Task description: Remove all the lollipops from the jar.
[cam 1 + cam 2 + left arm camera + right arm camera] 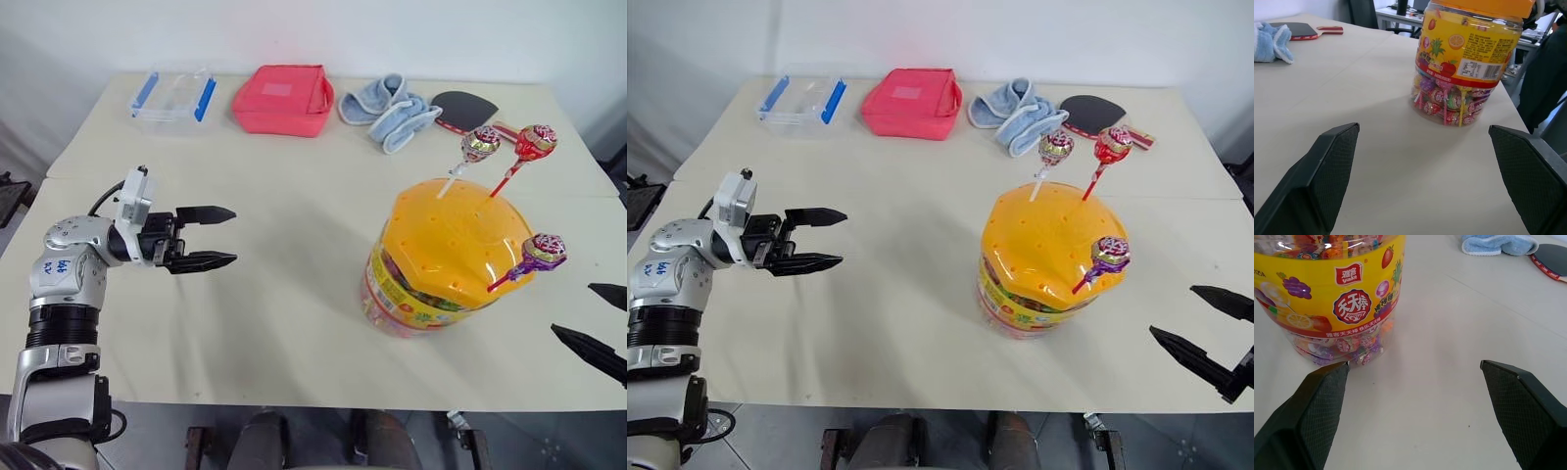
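Note:
Next, the left gripper grips the upper part of the stick (458, 170) of the silver-red lollipop, just below its candy ball.
The jar (441, 257), a clear tub with an orange holed dome lid and yellow label, stands on the table right of centre. Three lollipops are stuck in its lid: a silver-red one (480, 145) and a red one (535, 142) upright at the back, a purple one (545, 252) jutting from the near right side. My left gripper (220, 236) hovers open over the left of the table, pointing toward the jar (1464, 63) from well away. My right gripper (600, 315) is open at the right edge, just right of the jar (1332, 293), holding nothing.
Along the table's far edge lie a clear blue-latched box (174, 96), a red pouch (283, 99), a blue cloth (390, 110) and a black table-tennis paddle (466, 109). Bare tabletop separates my left gripper from the jar.

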`<action>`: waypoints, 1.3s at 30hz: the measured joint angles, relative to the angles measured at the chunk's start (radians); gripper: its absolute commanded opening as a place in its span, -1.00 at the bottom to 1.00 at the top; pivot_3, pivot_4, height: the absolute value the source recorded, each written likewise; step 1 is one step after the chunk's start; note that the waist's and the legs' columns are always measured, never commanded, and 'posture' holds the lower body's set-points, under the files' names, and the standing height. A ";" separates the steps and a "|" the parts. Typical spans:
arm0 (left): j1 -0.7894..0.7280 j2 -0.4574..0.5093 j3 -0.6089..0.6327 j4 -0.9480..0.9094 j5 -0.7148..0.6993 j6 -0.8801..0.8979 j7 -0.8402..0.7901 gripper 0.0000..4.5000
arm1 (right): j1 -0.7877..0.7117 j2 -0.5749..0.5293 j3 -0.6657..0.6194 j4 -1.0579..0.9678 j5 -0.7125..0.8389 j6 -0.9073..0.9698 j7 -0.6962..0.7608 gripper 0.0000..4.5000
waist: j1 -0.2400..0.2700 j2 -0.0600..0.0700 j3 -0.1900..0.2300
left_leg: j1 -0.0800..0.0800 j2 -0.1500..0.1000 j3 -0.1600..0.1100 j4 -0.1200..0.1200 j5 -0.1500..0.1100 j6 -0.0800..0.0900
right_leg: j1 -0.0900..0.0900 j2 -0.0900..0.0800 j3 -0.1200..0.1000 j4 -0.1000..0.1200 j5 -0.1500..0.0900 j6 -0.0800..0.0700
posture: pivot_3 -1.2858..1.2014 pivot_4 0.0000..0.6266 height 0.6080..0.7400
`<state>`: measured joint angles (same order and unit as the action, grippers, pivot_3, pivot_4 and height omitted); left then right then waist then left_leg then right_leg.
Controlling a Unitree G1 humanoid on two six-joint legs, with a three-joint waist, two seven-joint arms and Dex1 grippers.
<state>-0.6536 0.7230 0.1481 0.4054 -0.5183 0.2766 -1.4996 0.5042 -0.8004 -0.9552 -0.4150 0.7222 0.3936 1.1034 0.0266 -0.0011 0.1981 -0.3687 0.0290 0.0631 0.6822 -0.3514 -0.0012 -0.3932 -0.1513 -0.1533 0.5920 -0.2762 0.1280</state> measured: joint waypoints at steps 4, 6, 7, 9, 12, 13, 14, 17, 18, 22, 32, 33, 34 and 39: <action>0.000 -0.001 -0.009 0.000 0.009 -0.014 0.001 1.00 | -0.015 0.001 0.000 0.004 -0.004 -0.002 -0.018 0.99 | 0.000 0.000 0.000 | 0.000 0.000 0.000 0.000 0.000 0.000 | 0.000 0.000 0.000 0.000 0.000 0.000 | 0.03 -0.52 1.00; -0.003 -0.003 -0.010 0.000 0.011 -0.008 0.012 1.00 | -0.018 0.005 0.000 0.003 -0.005 -0.002 -0.030 0.99 | 0.001 0.000 0.000 | 0.000 0.000 0.000 0.001 0.000 0.000 | 0.000 0.000 0.000 0.001 0.000 0.000 | 0.03 -0.52 1.00; -0.010 -0.003 -0.011 -0.002 0.011 0.002 0.015 1.00 | -0.016 0.012 0.000 0.000 -0.005 -0.001 -0.037 0.99 | 0.002 0.000 0.000 | 0.000 0.000 0.000 0.001 0.000 0.000 | 0.000 0.000 0.000 0.001 0.000 0.000 | 0.03 -0.52 1.00; -0.035 -0.003 -0.012 -0.005 0.010 0.035 0.027 1.00 | -0.009 0.027 -0.001 -0.013 -0.003 -0.001 -0.048 0.99 | 0.003 0.000 0.000 | 0.000 0.000 0.000 0.001 0.000 0.000 | 0.000 0.000 0.000 0.001 0.000 0.000 | 0.03 -0.52 1.00; -0.096 -0.015 -0.019 -0.007 0.010 0.049 0.035 1.00 | -0.001 0.045 -0.006 -0.025 0.004 0.000 -0.066 0.99 | 0.004 0.000 0.000 | 0.000 0.000 0.000 0.002 0.000 0.000 | 0.000 0.000 0.000 0.001 0.000 0.000 | 0.03 -0.52 1.00; -0.134 -0.026 -0.032 -0.005 0.010 0.063 0.032 1.00 | 0.002 0.053 -0.008 -0.036 0.009 0.000 -0.074 0.99 | 0.007 0.000 0.000 | 0.000 0.000 0.000 0.002 0.000 0.000 | 0.000 0.000 0.000 0.002 0.000 0.000 | 0.03 -0.52 1.00; -0.174 -0.043 -0.044 -0.004 0.010 0.064 0.023 1.00 | 0.004 0.057 -0.011 -0.048 0.014 0.002 -0.082 0.99 | 0.010 0.000 0.000 | 0.000 0.000 0.000 0.002 0.000 0.000 | 0.000 0.000 0.001 0.002 0.000 0.000 | 0.03 -0.52 1.00; -0.272 -0.095 -0.089 0.006 0.015 0.037 -0.001 1.00 | 0.011 0.059 -0.029 -0.087 0.040 0.009 -0.098 0.99 | 0.009 0.000 0.000 | 0.001 0.000 0.001 0.003 0.000 0.000 | 0.000 0.000 0.002 0.002 0.000 0.000 | 0.03 -0.52 1.00; -0.299 -0.118 -0.098 0.015 0.015 0.031 -0.001 1.00 | 0.016 0.060 -0.040 -0.097 0.051 0.016 -0.105 0.99 | 0.010 0.000 0.000 | 0.000 0.000 0.001 0.003 0.000 0.000 | 0.000 0.000 0.002 0.002 0.000 0.000 | 0.03 -0.52 1.00; -0.446 -0.227 -0.134 0.094 0.014 0.008 -0.001 1.00 | 0.024 0.061 -0.098 -0.159 0.113 0.046 -0.145 0.99 | 0.015 -0.001 0.000 | 0.000 0.000 0.002 0.003 0.000 0.000 | 0.000 0.000 0.002 0.002 0.001 0.000 | 0.03 -0.52 1.00; -0.696 -0.474 -0.206 0.404 0.058 -0.085 -0.002 1.00 | 0.056 0.081 -0.168 -0.283 0.237 0.068 -0.245 0.99 | 0.025 -0.001 0.000 | -0.001 -0.001 0.003 0.003 0.000 0.002 | -0.001 0.001 0.002 0.002 0.001 0.000 | 0.03 -0.52 1.00; -0.717 -0.489 -0.206 0.426 0.058 -0.094 -0.002 1.00 | 0.058 0.085 -0.169 -0.293 0.243 0.067 -0.252 0.99 | 0.025 -0.001 0.000 | -0.001 -0.001 0.003 0.003 0.000 0.002 | -0.001 0.001 0.002 0.001 0.001 0.000 | 0.03 -0.52 1.00; -0.733 -0.497 -0.206 0.439 0.060 -0.101 -0.002 1.00 | 0.063 0.091 -0.172 -0.300 0.246 0.065 -0.258 0.99 | 0.025 -0.001 0.000 | -0.001 -0.001 0.003 0.003 -0.001 0.002 | -0.001 0.001 0.003 0.001 0.001 0.000 | 0.03 -0.52 1.00; -0.815 -0.570 -0.204 0.517 0.066 -0.079 -0.003 1.00 | 0.139 0.190 -0.192 -0.351 0.252 0.045 -0.293 0.99 | 0.028 -0.001 0.000 | -0.002 -0.001 0.004 0.003 -0.001 0.003 | -0.002 0.001 0.003 0.001 0.001 0.001 | 0.03 -0.52 1.00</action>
<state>-1.4683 0.1527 -0.0559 0.9226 -0.4520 0.1972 -1.5021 0.6433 -0.6101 -1.1473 -0.7660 0.9737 0.4385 0.8107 0.0551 -0.0025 0.1982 -0.3704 0.0280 0.0670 0.6856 -0.3527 0.0019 -0.3948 -0.1508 -0.1501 0.5927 -0.2751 0.1290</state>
